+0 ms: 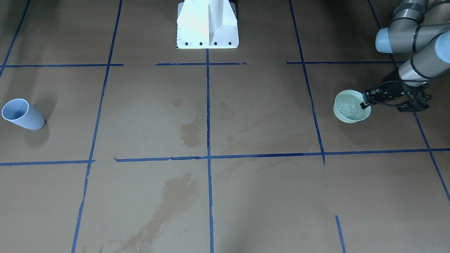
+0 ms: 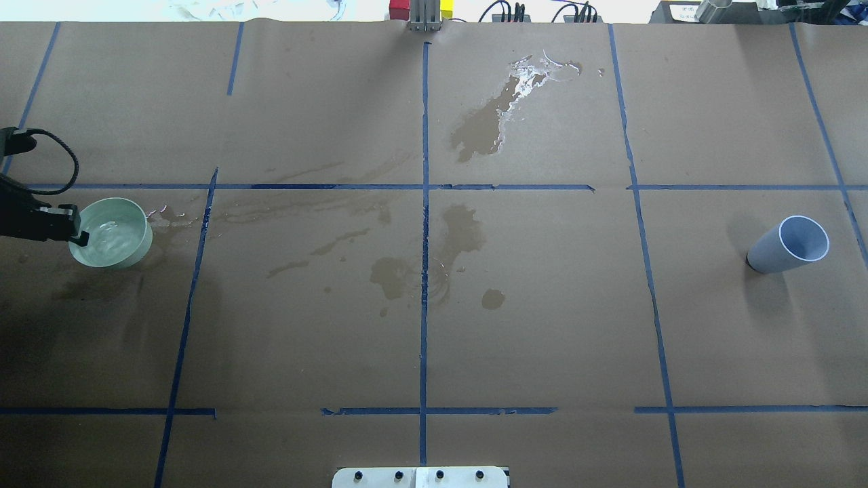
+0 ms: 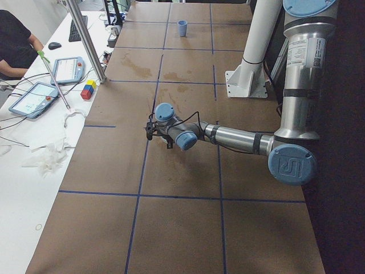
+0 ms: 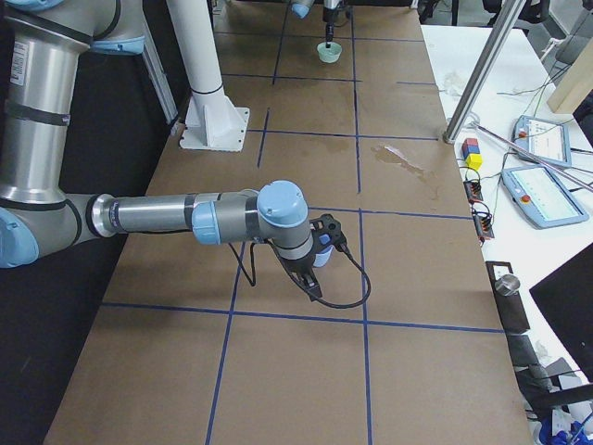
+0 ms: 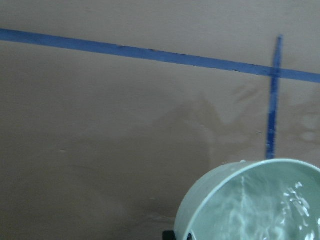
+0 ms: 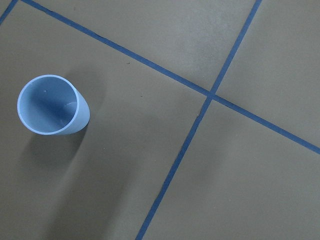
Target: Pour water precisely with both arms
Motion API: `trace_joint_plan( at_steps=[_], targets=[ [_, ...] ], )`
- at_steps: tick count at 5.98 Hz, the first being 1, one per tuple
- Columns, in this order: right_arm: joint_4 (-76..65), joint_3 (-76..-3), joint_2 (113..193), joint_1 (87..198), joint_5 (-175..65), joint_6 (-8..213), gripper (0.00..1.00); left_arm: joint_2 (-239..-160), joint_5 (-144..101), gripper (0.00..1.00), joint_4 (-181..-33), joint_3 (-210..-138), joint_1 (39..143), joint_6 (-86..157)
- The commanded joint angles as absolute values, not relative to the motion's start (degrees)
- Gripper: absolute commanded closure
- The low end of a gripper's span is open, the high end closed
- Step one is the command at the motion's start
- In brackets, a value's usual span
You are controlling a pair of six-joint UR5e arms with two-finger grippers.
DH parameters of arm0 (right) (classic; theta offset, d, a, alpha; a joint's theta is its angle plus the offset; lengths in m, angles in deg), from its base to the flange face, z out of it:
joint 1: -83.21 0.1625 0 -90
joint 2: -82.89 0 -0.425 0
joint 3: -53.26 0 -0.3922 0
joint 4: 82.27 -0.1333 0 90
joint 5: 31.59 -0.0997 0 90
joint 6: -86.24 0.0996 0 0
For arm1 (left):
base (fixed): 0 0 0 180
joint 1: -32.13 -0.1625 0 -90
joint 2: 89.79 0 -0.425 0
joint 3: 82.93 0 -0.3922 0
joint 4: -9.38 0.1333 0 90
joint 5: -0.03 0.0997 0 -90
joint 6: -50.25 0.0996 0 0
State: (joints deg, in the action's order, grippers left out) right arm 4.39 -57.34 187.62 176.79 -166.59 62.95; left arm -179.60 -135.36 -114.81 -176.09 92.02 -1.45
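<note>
I need to release the pale green bowl with my left gripper inside its taped square, slightly nearer the outer blue line [image 1: 375, 118].
A pale green bowl [image 1: 342, 117] [image 2: 130, 256] is held just above the table far out on my left side. Rippling water [image 1: 349, 107] [image 2: 112, 234] [image 5: 265, 210] fills it. My left gripper [image 1: 365, 102] [image 2: 76, 234] is shut on the rim's outer side. A light-blue cup [image 1: 24, 116] [image 2: 786, 245] [image 6: 52, 105] stands upright and empty on the opposite side. The right gripper [image 4: 313, 286] appears only in the exterior right view, hanging just by the cup. I cannot tell whether it is open or shut. No fingers show in the right wrist view.
Brown wet stains [image 2: 478, 129] [image 2: 407, 271] mark the paper-covered table, which blue tape lines split into squares. The white pedestal [image 1: 207, 24] stands at the robot's edge. Tablets, coloured blocks and a seated person [image 3: 17, 40] are beyond the far edge.
</note>
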Motion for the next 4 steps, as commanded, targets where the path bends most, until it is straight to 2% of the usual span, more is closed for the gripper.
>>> trace_joint_plan(
  at_steps=[1,4],
  targets=[
    [4.4,-57.6,187.7,176.7,-166.6,62.9,0.0,-179.3,-135.4,1.0,-120.7,-169.7,93.7,-0.9],
    [4.4,-57.7,187.7,176.7,-166.6,62.9,0.0,-179.2,-137.9,1.0,-121.0,-167.2,95.5,-0.6]
  ],
)
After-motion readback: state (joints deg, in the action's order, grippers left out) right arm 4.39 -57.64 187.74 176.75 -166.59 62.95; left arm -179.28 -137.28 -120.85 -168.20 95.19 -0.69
